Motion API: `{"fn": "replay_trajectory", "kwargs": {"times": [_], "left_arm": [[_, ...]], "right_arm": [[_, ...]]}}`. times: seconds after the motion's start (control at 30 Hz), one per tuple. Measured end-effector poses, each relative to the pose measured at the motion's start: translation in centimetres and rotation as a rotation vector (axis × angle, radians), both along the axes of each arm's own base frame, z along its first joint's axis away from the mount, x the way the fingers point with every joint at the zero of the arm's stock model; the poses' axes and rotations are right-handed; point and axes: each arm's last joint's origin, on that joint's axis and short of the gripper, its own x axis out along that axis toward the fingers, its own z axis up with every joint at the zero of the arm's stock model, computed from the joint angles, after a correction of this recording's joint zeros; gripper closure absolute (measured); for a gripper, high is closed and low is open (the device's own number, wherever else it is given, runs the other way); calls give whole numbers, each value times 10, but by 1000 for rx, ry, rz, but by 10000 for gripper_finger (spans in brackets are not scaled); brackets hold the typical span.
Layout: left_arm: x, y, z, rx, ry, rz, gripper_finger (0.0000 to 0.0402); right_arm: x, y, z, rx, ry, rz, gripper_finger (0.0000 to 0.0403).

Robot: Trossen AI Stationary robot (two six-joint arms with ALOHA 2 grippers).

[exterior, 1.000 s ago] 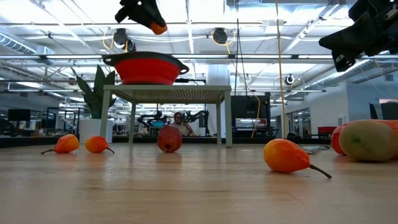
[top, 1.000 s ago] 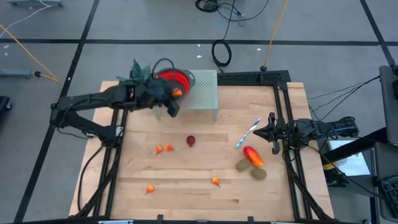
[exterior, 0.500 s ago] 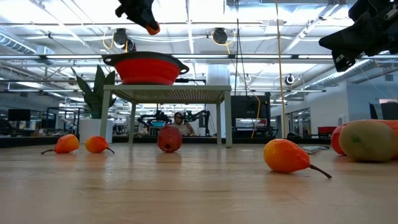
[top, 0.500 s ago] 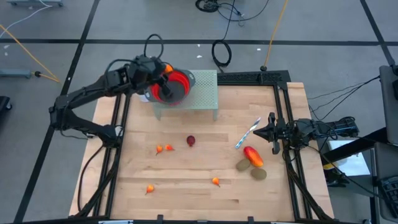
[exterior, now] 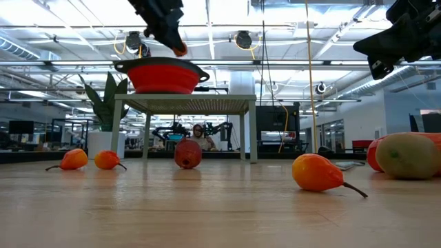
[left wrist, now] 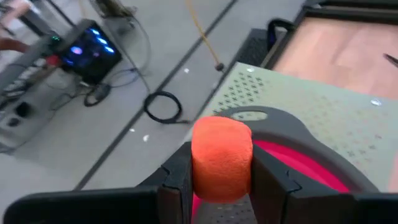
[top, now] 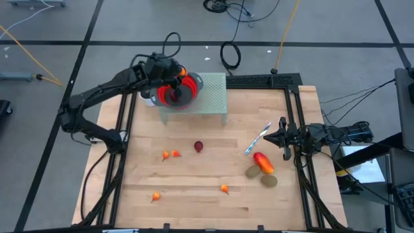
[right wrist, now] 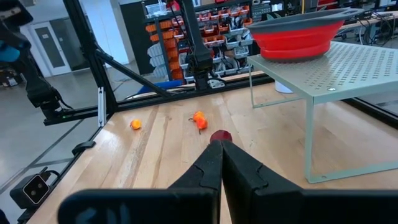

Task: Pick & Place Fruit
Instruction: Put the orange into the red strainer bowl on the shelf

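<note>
I have the small orange fruit in my left gripper, just above the red bowl's rim. I will let it go on the dark grey bottom inside the red bowl (top: 174, 94).
My left gripper (top: 179, 72) (left wrist: 222, 171) is shut on a small orange fruit (left wrist: 222, 155) (exterior: 180, 49). It hangs just above the far-right rim of the red bowl (top: 185, 89) (exterior: 162, 76), which stands on a pale green perforated stand (top: 213, 97). On the wooden table lie a dark red round fruit (top: 198, 147), several tiny orange fruits (top: 170, 155), a red-orange oval (top: 263, 162) and two brownish-green ovals (top: 252, 171). My right gripper (top: 275, 136) (right wrist: 219, 149) waits shut at the table's right edge, touching nothing. My left gripper pinches the orange fruit by its two opposite sides (left wrist: 198, 163) between its two fingers (left wrist: 177, 180). The fingers slant down from the table's far-left side. The fruit is lifted clear, above the bowl's grey rim (left wrist: 280, 121).
A slim blue-and-white stick (top: 257, 139) lies near the right gripper. A green plant (top: 145, 74) stands beside the stand at the far left. Black rails (top: 294, 97) run along the table's sides. Bare wood lies in the table's middle and near part.
My left gripper, keeping the orange fruit, has swung from the bowl's near side toward the table's far edge, then a little right, to above the bowl's far-right rim. It has rolled about its own pointing line.
</note>
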Motion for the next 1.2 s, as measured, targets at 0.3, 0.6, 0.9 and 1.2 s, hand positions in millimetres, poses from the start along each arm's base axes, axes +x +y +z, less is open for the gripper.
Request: {"fn": "replay_trajectory", "kwargs": {"times": [0.3,0.6,0.9,1.2], "left_arm": [[8,12,-30,-149,134,-46,293],[-3,16,-43,-245,254,7,293],[-13,25,-44,-229,296,124,293],[-18,31,-45,-301,248,100,293]], "right_arm": [[0,0,0,0,0,0,403],[0,0,0,0,0,0,403],[0,0,0,0,0,0,403],[0,0,0,0,0,0,403]]}}
